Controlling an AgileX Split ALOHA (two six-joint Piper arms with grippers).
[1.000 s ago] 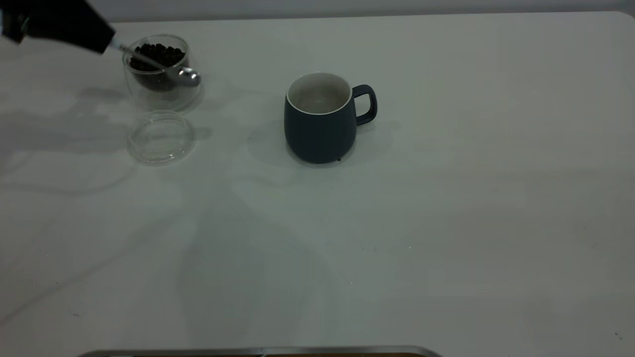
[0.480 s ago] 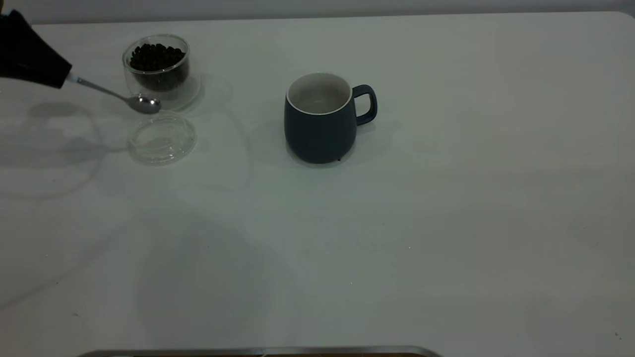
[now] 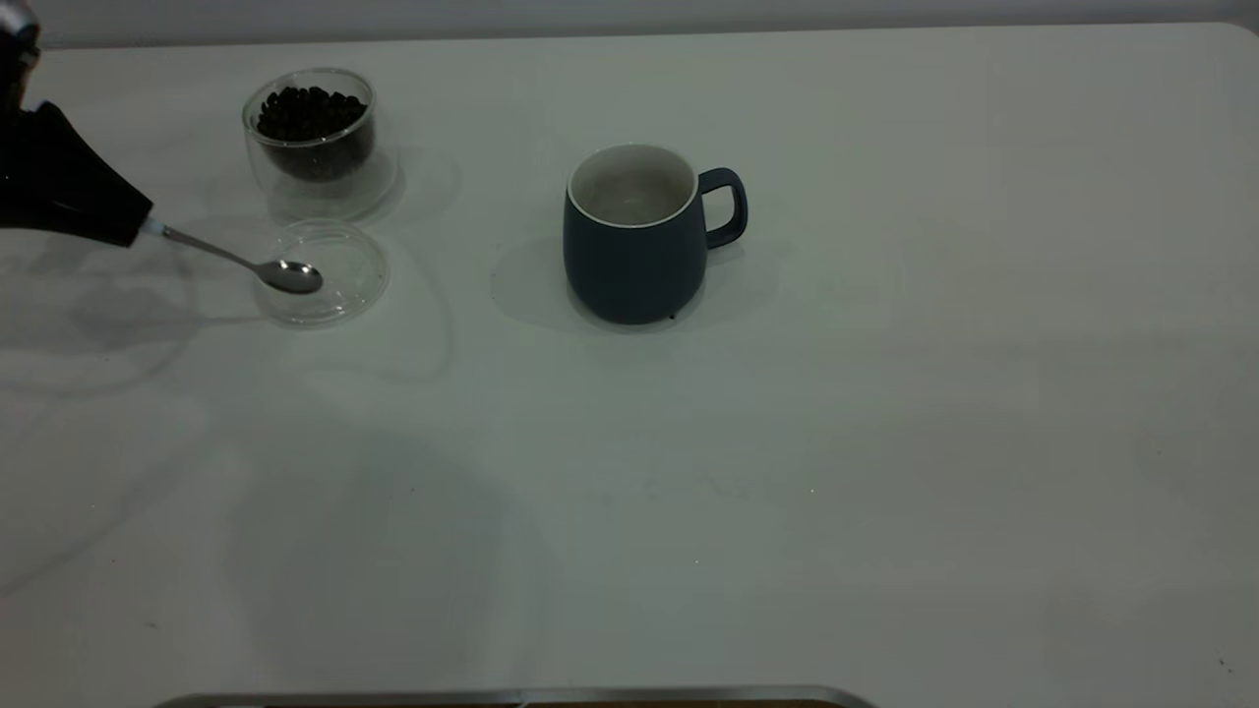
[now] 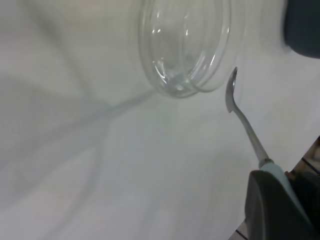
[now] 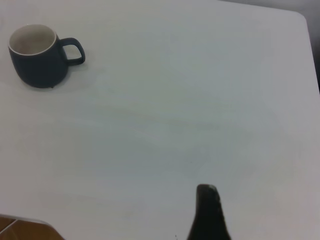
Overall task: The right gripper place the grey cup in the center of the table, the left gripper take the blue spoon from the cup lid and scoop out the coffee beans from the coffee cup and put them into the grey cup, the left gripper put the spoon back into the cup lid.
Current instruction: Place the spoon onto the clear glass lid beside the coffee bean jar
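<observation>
The blue spoon, its bowl now hanging over the lid, will be put down by my left gripper across the clear cup lid's rim (image 3: 283,264) (image 4: 196,86) farthest from the grey cup.
My left gripper (image 3: 133,228) at the table's far left is shut on the pale handle of the metal spoon (image 3: 228,258). The spoon's empty metal bowl hangs over the left part of the clear cup lid (image 3: 352,267); I cannot tell if it touches. In the left wrist view the left gripper (image 4: 272,172) holds the spoon (image 4: 243,118) with its tip beside the lid (image 4: 185,50). Behind the lid stands the glass coffee cup (image 3: 313,167) with coffee beans (image 3: 310,106). The grey cup (image 3: 634,251) stands upright mid-table, handle to the right. The right gripper (image 5: 207,192) is far from the grey cup (image 5: 37,57).
The white table (image 3: 885,442) stretches wide to the right and front of the grey cup. A metal strip (image 3: 511,698) runs along the near edge. The grey cup's dark side (image 4: 305,25) shows in the left wrist view.
My left gripper carried the spoon from above the coffee cup toward the front and down, so its bowl is now over the cup lid. Cups and lid have not moved.
</observation>
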